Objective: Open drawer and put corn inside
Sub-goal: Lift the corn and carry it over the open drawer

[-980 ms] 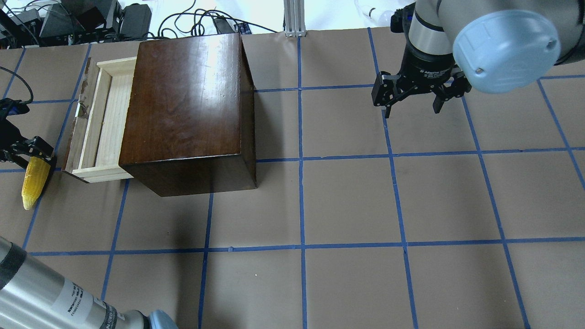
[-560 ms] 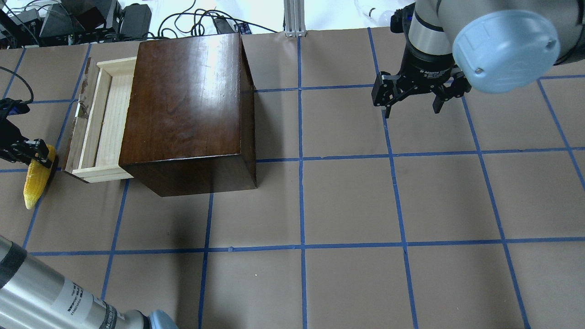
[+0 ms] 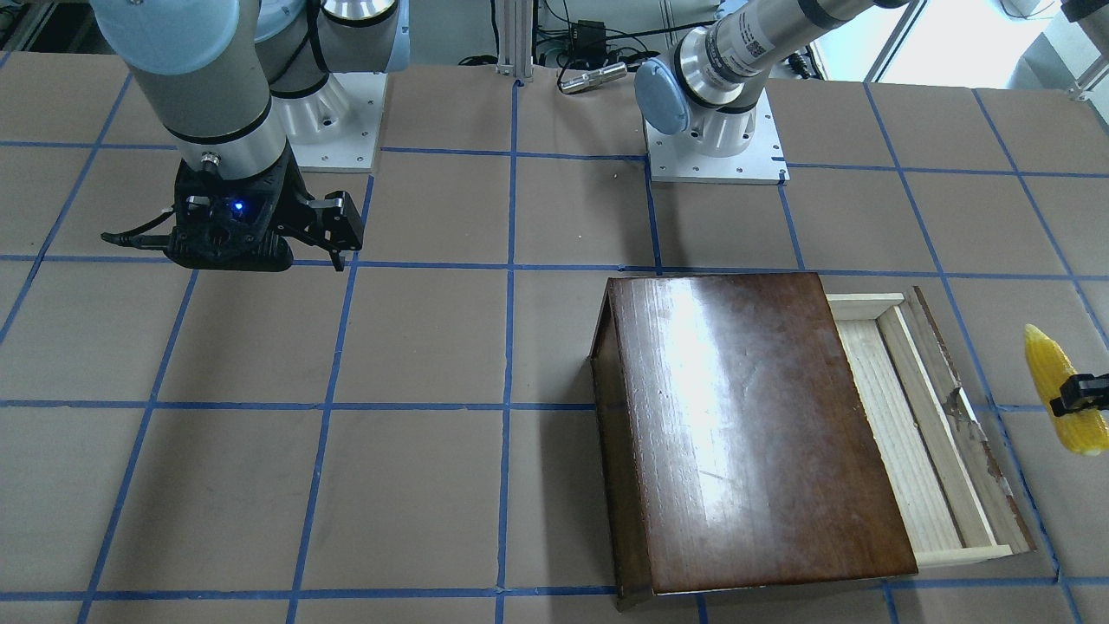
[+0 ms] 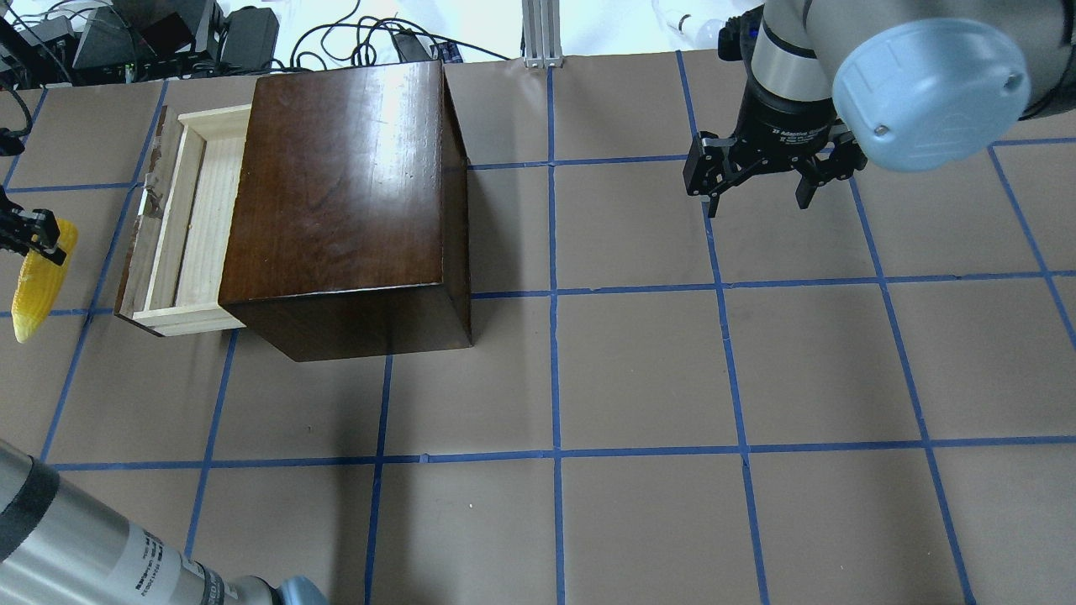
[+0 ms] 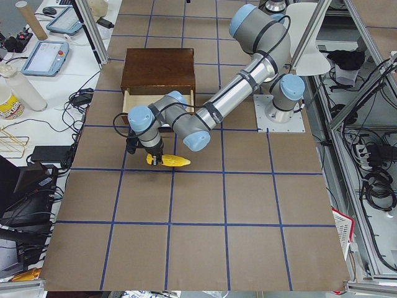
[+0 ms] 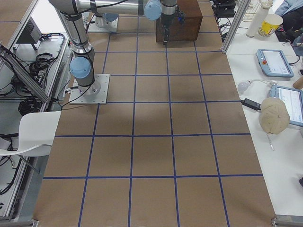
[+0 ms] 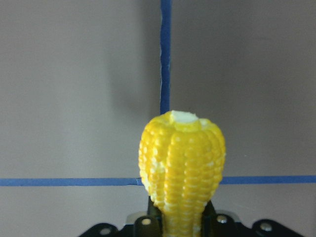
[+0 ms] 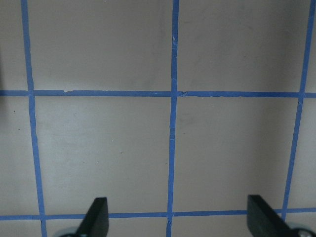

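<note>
The robot's left gripper should release the corn on the drawer's pale-wood bottom (image 3: pixel 885 418), about halfway along the dark-brown box's edge.
The drawer (image 4: pixel 192 220) is pulled open from the dark-brown box (image 4: pixel 345 185) and its pale-wood tray is empty; both also show in the front view, drawer (image 3: pixel 910 433) and box (image 3: pixel 754 425). My left gripper (image 4: pixel 32 239) is shut on the thick end of the yellow corn (image 4: pixel 38 281). It holds the corn above the table, just left of the drawer's front panel. The corn also shows in the front view (image 3: pixel 1061 390), the left side view (image 5: pixel 170 161) and the left wrist view (image 7: pixel 182 163). My right gripper (image 4: pixel 756 204) is open and empty, far right of the box.
Brown table with a blue tape grid (image 4: pixel 555 294). Cables and gear (image 4: pixel 126 38) lie beyond the far edge behind the box. The right wrist view shows only bare table between the open fingers (image 8: pixel 96 217).
My left gripper has risen with the corn off the table, moving it left and toward the far edge in the overhead view. The right arm and the drawer have not moved.
</note>
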